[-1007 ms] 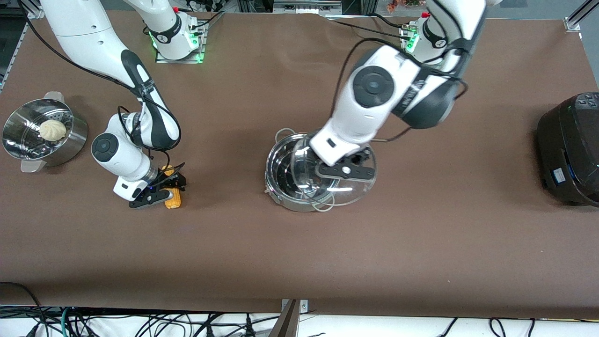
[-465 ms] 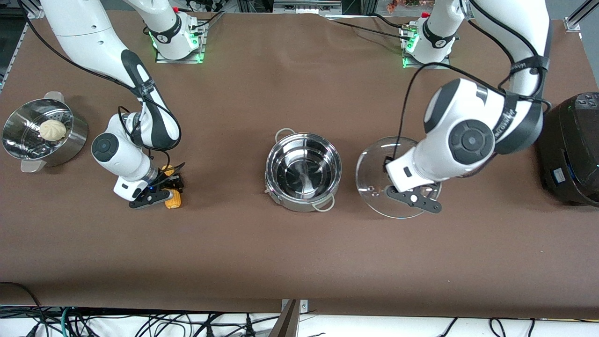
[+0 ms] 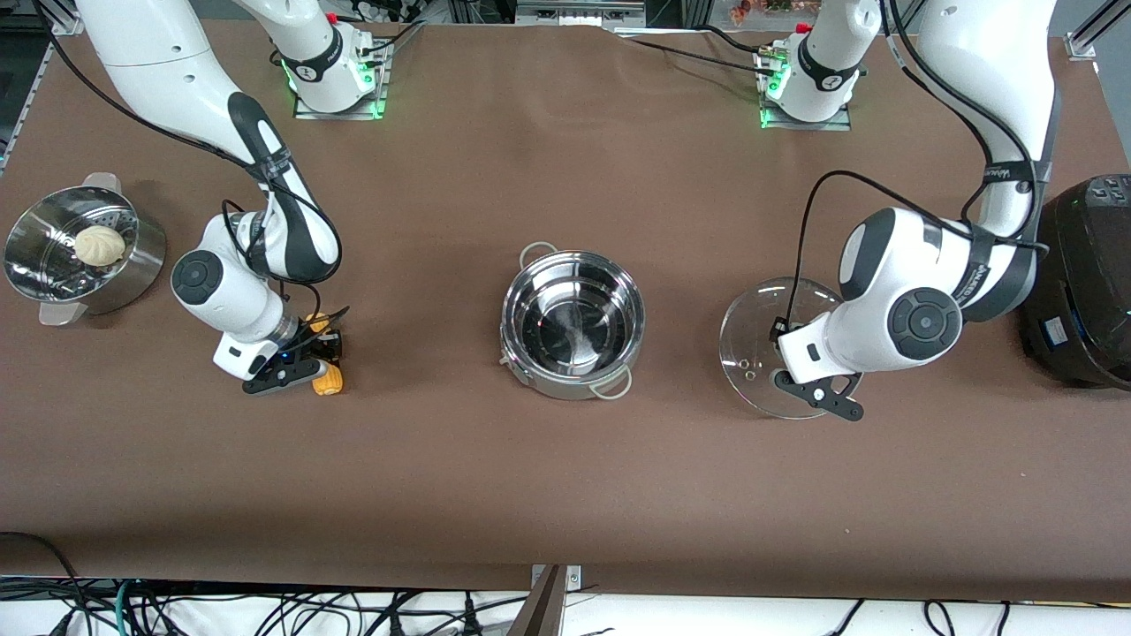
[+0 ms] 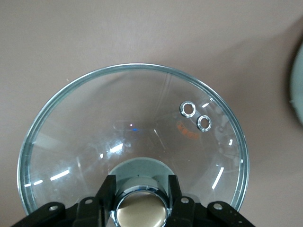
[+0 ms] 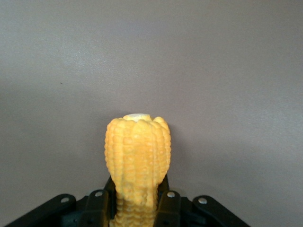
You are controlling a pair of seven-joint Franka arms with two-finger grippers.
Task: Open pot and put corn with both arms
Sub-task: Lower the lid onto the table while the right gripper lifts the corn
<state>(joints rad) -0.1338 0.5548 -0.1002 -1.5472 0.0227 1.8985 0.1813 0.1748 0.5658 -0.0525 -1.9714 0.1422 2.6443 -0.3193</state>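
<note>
Next, my left gripper sets the glass lid down on the table midway (image 3: 800,350) between the steel pot and black cooker.
The steel pot (image 3: 636,305) stands uncovered at mid-table, its inside bare. Its glass lid (image 3: 751,349) hangs between the pot and the black cooker. My left gripper (image 3: 811,382) is shut on the lid's brass-coloured knob (image 4: 141,215), with one finger on either side of it (image 4: 141,194). The clear glass (image 4: 132,118) spreads out past the fingers. The yellow corn (image 3: 329,380) is low at the table toward the right arm's end. My right gripper (image 3: 311,364) is shut on its narrower end (image 5: 137,208), and the cob's thicker end sticks out past the fingers.
A perforated steel steamer bowl (image 3: 141,256) holding a white bun (image 3: 99,245) stands at the right arm's end of the table. A big black cooker (image 3: 1082,283) stands at the left arm's end, close to the left arm's elbow.
The left arm has carried the lid off the pot toward the cooker, so the pot now stands open. The right gripper's fingers have closed on the corn.
</note>
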